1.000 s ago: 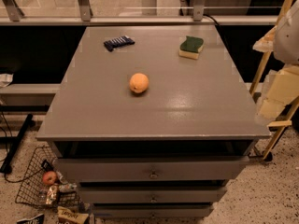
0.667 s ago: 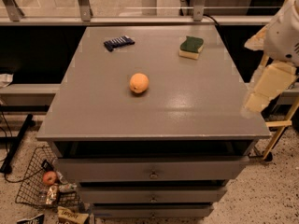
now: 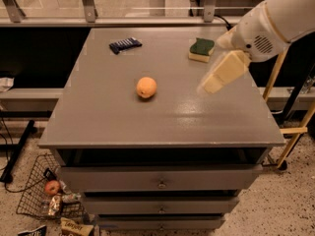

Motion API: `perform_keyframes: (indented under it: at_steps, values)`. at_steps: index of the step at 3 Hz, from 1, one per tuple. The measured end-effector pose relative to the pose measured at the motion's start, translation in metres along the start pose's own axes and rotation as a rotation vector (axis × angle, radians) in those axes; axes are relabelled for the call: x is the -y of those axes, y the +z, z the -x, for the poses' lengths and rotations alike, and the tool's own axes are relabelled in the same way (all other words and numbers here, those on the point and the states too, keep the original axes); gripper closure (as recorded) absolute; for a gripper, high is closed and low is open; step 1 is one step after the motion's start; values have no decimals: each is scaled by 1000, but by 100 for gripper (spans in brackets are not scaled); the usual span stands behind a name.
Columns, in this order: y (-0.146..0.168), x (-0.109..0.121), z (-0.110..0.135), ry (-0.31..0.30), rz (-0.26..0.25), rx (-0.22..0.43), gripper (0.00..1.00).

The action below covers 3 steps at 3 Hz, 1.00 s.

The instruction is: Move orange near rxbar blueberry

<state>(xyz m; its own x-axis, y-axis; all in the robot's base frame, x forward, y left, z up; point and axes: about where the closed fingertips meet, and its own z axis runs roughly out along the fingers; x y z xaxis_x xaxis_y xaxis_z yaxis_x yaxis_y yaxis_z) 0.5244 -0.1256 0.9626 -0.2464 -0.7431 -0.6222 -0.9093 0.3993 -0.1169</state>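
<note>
The orange on the grey cabinet top is next, so my gripper should go down to it and close around the orange's sides point(image 3: 146, 87).
The orange point(image 3: 146, 87) sits near the middle of the grey cabinet top point(image 3: 113, 117). The rxbar blueberry point(image 3: 125, 44), a flat dark-blue bar with pale stripes, lies at the back left of the top, well apart from the orange. My gripper point(image 3: 212, 85) hangs on the white arm coming in from the upper right. It is above the top, to the right of the orange and in front of the sponge. It is blurred by motion and holds nothing that I can see.
A green-and-yellow sponge point(image 3: 202, 49) lies at the back right of the top. Drawers are below the front edge. A wire basket point(image 3: 34, 200) with a red apple point(image 3: 51, 187) and wrappers stands on the floor at lower left. A rail runs behind the cabinet.
The arm has swung in from the right edge, leftward over the cabinet top toward the orange. The orange, the bar and the sponge have not moved.
</note>
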Motion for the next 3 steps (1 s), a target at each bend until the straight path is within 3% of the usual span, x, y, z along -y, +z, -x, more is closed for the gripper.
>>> perform_keyframes:
  at_steps: [2, 3]
  values:
    - [2, 0, 8, 5, 3, 28, 0]
    - [31, -11, 14, 17, 35, 26, 0]
